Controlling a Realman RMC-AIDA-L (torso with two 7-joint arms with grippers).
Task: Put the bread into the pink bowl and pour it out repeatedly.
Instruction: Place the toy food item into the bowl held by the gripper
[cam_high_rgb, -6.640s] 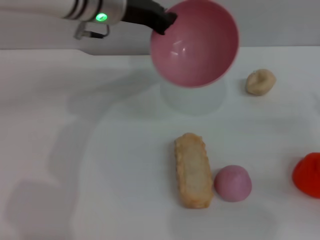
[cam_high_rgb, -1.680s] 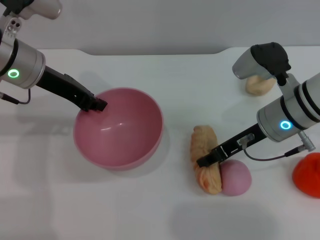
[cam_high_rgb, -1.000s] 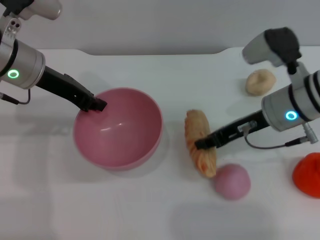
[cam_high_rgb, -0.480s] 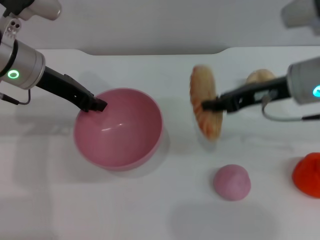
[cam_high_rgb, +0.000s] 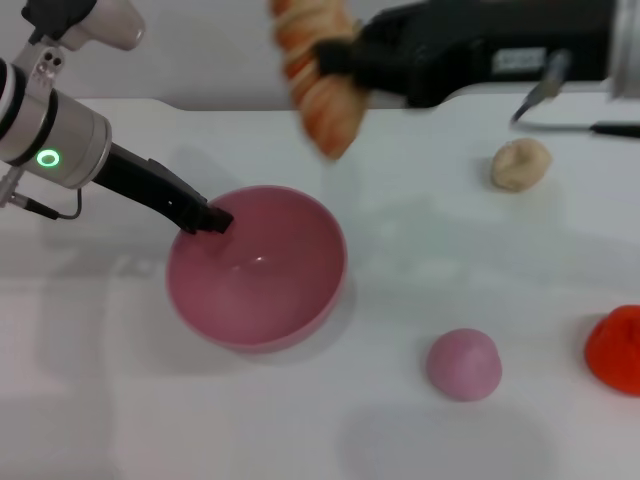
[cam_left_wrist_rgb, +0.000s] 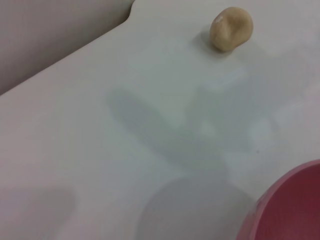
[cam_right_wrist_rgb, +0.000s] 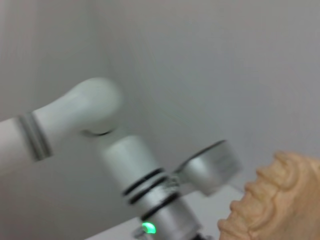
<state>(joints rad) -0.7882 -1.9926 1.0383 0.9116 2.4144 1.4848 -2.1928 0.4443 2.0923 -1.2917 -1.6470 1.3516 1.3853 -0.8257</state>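
My right gripper will let go of the bread in the pink bowl, leaning (cam_high_rgb: 268, 219) against the bowl's far rim beside my left gripper. The bread still hangs high above the bowl.
The pink bowl (cam_high_rgb: 258, 272) sits upright on the white table, left of centre, and my left gripper (cam_high_rgb: 212, 219) is shut on its far-left rim. A corner of the bowl's rim (cam_left_wrist_rgb: 295, 205) shows in the left wrist view. The bread (cam_high_rgb: 315, 75), ridged orange and cream, hangs high in the air above and behind the bowl's far side, with my right gripper (cam_high_rgb: 345, 62) shut on it. Its ridged end (cam_right_wrist_rgb: 272, 202) fills a corner of the right wrist view, with the left arm beyond it.
A beige knotted lump (cam_high_rgb: 520, 163) lies at the back right, also seen in the left wrist view as the lump (cam_left_wrist_rgb: 230, 28). A small pink dome (cam_high_rgb: 464, 364) sits front right. A red object (cam_high_rgb: 615, 347) is at the right edge.
My right gripper has lifted the bread off the table and swung it up and left, toward the space over the bowl. The bowl and left gripper moved left and down.
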